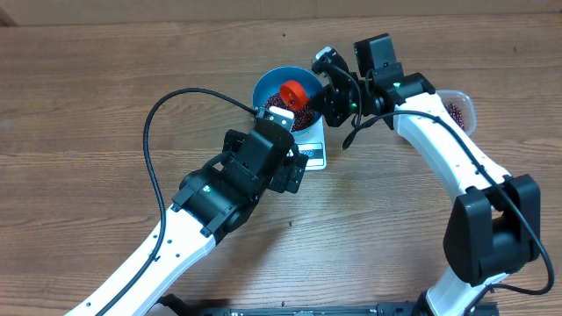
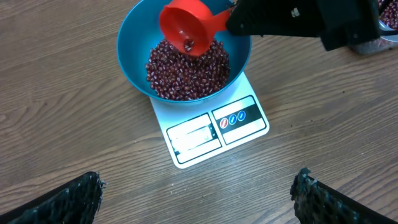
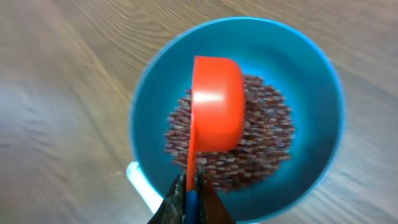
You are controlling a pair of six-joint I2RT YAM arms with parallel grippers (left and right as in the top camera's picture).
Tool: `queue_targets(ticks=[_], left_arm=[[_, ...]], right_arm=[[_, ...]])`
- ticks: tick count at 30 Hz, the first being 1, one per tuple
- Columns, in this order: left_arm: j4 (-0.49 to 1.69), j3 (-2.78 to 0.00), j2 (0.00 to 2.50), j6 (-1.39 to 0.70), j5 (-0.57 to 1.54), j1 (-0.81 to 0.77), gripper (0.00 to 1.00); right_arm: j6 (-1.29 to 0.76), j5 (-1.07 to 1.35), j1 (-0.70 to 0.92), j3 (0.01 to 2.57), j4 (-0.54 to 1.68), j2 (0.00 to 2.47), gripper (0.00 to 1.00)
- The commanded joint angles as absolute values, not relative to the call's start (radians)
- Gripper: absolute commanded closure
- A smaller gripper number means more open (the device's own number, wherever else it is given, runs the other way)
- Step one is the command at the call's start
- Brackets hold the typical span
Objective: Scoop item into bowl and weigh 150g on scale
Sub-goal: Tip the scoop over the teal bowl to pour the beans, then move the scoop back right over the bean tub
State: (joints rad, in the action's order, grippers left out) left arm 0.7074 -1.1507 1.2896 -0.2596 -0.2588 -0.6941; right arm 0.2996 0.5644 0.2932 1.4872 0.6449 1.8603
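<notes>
The robot's right gripper needs to release the red scoop on the beans in the clear plastic tub (image 1: 430, 122), with the scoop's handle over the tub's near rim.
The blue bowl (image 2: 134, 59) stands on the white scale (image 2: 214, 130) and holds a heap of dark red-brown beans (image 2: 186, 71). My right gripper (image 3: 191, 193) is shut on the handle of a red scoop (image 3: 214, 102), tipped on its side above the beans, with a few beans left inside. From overhead the scoop (image 1: 292, 91) hangs over the bowl (image 1: 268, 83), the right gripper (image 1: 327, 95) beside it. My left gripper (image 2: 199, 193) hovers open over bare table just in front of the scale, its fingers (image 2: 68, 199) wide apart and empty.
A clear plastic tub (image 1: 460, 110) with more beans stands to the right, behind the right arm. The left arm (image 1: 219, 189) reaches in from the lower left and covers part of the scale (image 1: 312, 156). A black cable loops over the table at left.
</notes>
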Motion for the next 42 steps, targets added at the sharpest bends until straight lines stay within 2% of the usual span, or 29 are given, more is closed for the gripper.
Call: queue_targets(ticks=[1, 9, 18, 27, 31, 36, 42], left_arm=[[0.704, -1.148, 1.281, -0.266, -0.269, -0.694, 0.00], [0.704, -1.148, 1.281, -0.266, -0.269, -0.694, 0.00], [0.704, -1.148, 1.281, -0.266, -0.269, -0.694, 0.01], [0.704, -1.148, 1.281, -0.266, -0.269, -0.694, 0.00], [0.704, -1.148, 1.281, -0.266, -0.269, -0.694, 0.00], [0.704, -1.148, 1.281, -0.266, -0.269, -0.694, 0.00], [0.704, -1.148, 1.281, -0.266, -0.269, -0.694, 0.01]], right_arm=[[0.207, 0.730, 0.253, 1.500, 0.656, 1.853, 0.96], [0.207, 0.712, 0.146, 1.501, 0.780, 1.742, 0.96], [0.210, 0.561, -0.038, 1.501, 0.890, 1.585, 0.96], [0.218, 0.354, -0.219, 1.501, 0.971, 1.562, 0.96], [0.282, 0.313, -0.280, 1.501, 0.985, 1.562, 0.96], [0.400, 0.282, -0.292, 1.500, 1.000, 1.562, 0.96], [0.397, 0.097, -0.234, 1.499, 1.009, 1.562, 0.96]])
